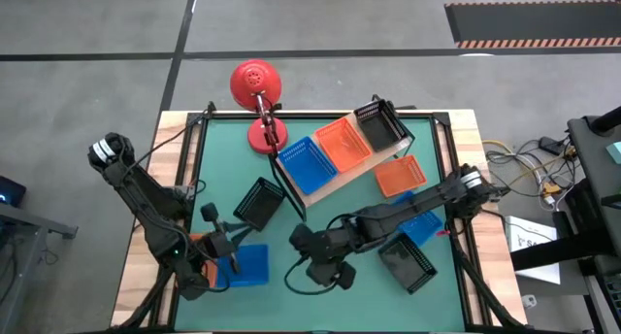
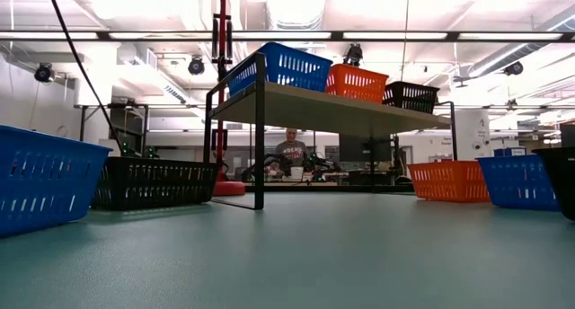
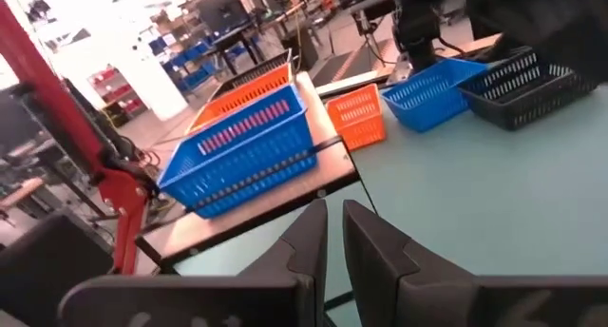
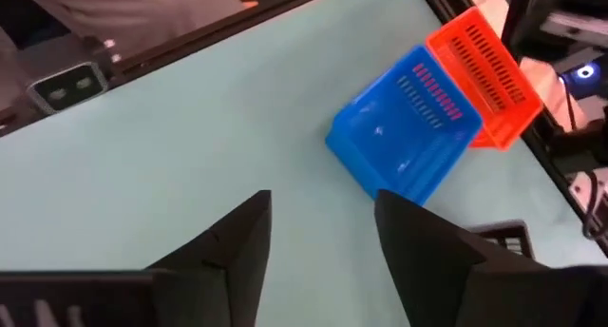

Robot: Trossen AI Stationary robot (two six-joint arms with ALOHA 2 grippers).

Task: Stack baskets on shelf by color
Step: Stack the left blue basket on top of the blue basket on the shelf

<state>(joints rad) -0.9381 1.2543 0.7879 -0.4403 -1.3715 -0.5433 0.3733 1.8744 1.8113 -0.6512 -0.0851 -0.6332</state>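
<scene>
My right gripper is going to close on the blue basket's rim (image 1: 268, 265) (image 4: 361, 163), on the side that faces away from the orange basket next to my left gripper.
The shelf (image 1: 335, 179) stands aslant at the middle far side, with a blue basket (image 1: 309, 164), an orange one (image 1: 343, 143) and a black one (image 1: 380, 123) in a row on its board. On the mat rest a black basket (image 1: 258, 203), a blue basket (image 1: 247, 264) with an orange one (image 1: 199, 245) beside it, an orange basket (image 1: 401, 175), a blue one (image 1: 422, 229) and a black one (image 1: 408, 261). My left gripper (image 1: 225, 235) hangs nearly shut and empty above the near-left blue basket, pointing toward the shelf. My right gripper (image 4: 318, 241) is open over bare mat, facing that blue basket (image 4: 408, 142).
A red lamp (image 1: 255, 82) with its base (image 1: 267, 135) stands at the shelf's far left end. The right arm (image 1: 408, 213) lies across the near-right blue basket. Bare mat lies between the two grippers and along the near edge. A person sits in the room beyond the table (image 2: 292, 152).
</scene>
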